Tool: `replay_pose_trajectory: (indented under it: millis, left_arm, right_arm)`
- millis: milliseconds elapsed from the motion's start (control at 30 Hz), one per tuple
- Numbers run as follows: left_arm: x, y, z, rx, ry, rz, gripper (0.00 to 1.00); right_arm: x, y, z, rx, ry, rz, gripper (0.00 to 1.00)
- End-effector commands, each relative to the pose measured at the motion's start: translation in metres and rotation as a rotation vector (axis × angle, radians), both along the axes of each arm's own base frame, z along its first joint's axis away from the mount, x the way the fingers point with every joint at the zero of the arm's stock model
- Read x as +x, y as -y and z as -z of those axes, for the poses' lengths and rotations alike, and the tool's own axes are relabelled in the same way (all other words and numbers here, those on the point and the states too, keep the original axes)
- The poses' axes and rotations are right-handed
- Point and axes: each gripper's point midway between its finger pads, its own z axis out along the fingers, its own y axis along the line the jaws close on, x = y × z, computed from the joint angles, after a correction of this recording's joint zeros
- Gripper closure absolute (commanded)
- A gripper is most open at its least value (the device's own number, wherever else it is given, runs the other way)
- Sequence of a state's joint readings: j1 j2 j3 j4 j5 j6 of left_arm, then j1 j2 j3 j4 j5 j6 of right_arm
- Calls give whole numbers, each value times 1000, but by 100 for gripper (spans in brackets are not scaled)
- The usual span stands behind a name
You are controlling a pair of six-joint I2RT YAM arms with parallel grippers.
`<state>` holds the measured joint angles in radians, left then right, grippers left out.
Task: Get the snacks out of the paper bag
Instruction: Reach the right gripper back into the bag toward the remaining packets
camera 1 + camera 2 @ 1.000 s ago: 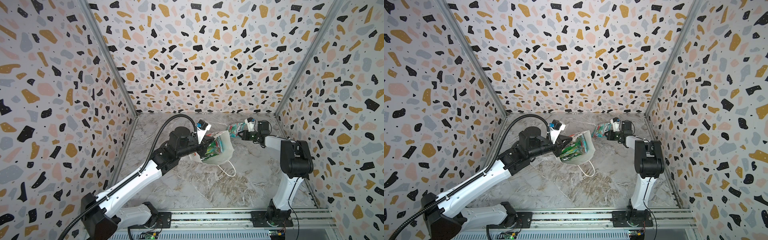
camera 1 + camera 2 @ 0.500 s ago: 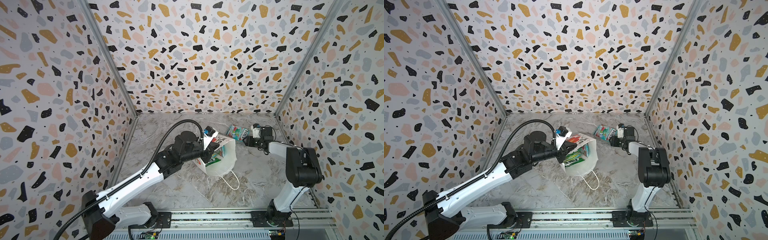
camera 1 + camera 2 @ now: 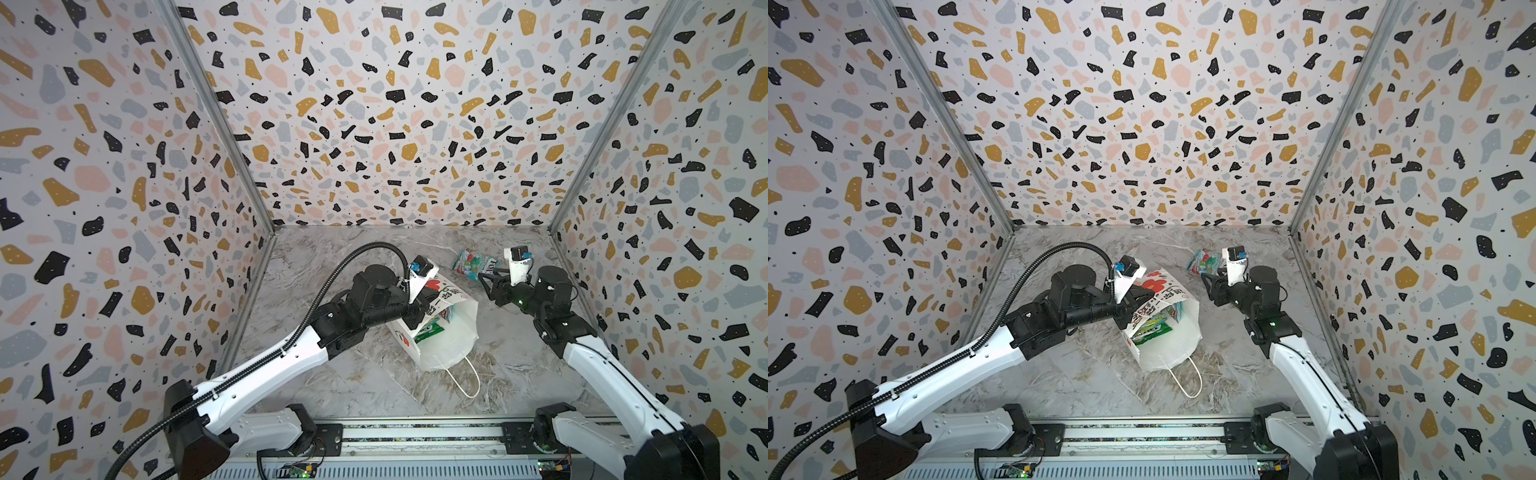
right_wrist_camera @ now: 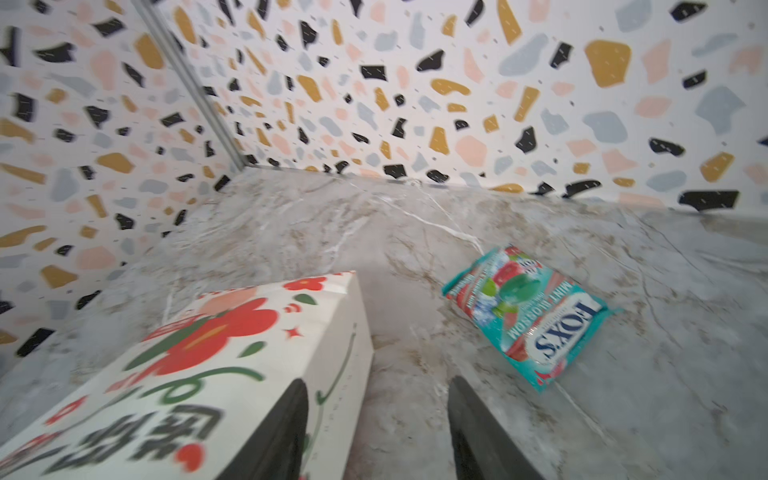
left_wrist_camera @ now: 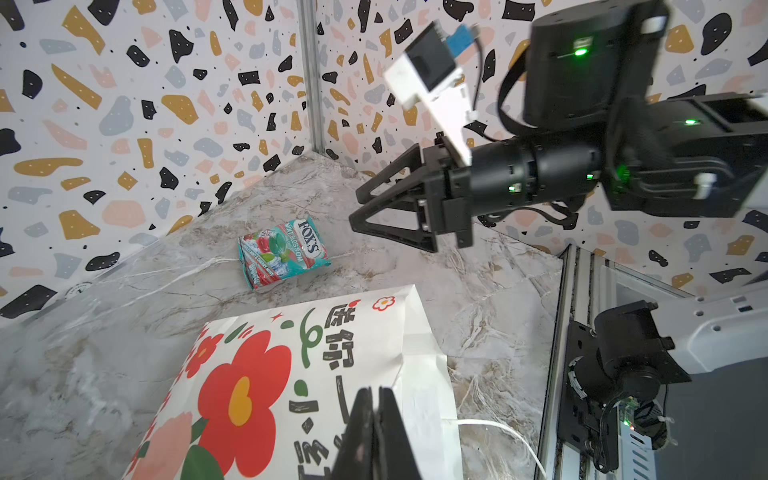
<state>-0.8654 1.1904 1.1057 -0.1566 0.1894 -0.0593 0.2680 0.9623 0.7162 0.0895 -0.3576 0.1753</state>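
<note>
The fingers of my right gripper need to next close on the near end of the teal pouch (image 3: 449, 317), which is inside the white paper bag, beside the green pouch.
The white paper bag (image 3: 453, 340) (image 3: 1169, 340) with red flower print stands tilted mid-table, mouth toward the front right. My left gripper (image 3: 419, 309) (image 3: 1136, 309) is shut on its upper rim; in the left wrist view its jaws (image 5: 376, 392) pinch the printed side (image 5: 270, 374). Snacks show inside the bag, among them a green pouch (image 3: 430, 331) (image 3: 1150, 329). A teal-and-red FOX'S pouch (image 3: 473, 262) (image 3: 1204, 262) (image 5: 282, 251) (image 4: 525, 318) lies flat on the table at the back right. My right gripper (image 3: 485, 283) (image 3: 1208, 286) (image 5: 355, 208) (image 4: 378, 382) hovers open and empty between bag (image 4: 208, 374) and pouch.
The bag's white cord handle (image 3: 465, 378) (image 3: 1187, 378) trails over the marble table (image 3: 332, 374) toward the front. Speckled walls close in the left, back and right. A metal rail (image 3: 415, 432) with both arm bases runs along the front edge.
My right gripper opened and let go of the teal-and-red pouch at the back right, then drew back toward the front. My left gripper carried the bag lower and nearer the front.
</note>
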Motion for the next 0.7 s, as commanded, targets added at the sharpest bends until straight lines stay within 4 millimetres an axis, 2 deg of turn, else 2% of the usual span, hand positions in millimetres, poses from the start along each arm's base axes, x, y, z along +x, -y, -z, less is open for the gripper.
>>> replay_pose_trajectory:
  millis: [0, 167, 267, 467, 667]
  left_arm:
    - [8, -2, -3, -17, 30, -46, 100]
    - [14, -6, -3, -22, 29, -92, 100]
    - [17, -8, -2, -21, 29, -111, 100]
    - [21, -13, -4, -21, 44, -149, 100]
    - [23, -15, -4, -21, 47, -161, 100]
  right_arm:
    - [-35, -20, -12, 20, 21, -116, 44]
    - [-76, -49, -23, 41, 62, -255, 45]
    - [-95, -65, -16, 31, 60, -336, 45]
    - [-116, -85, 9, -30, 18, -432, 45]
    - [-128, -96, 30, -69, -17, -473, 45]
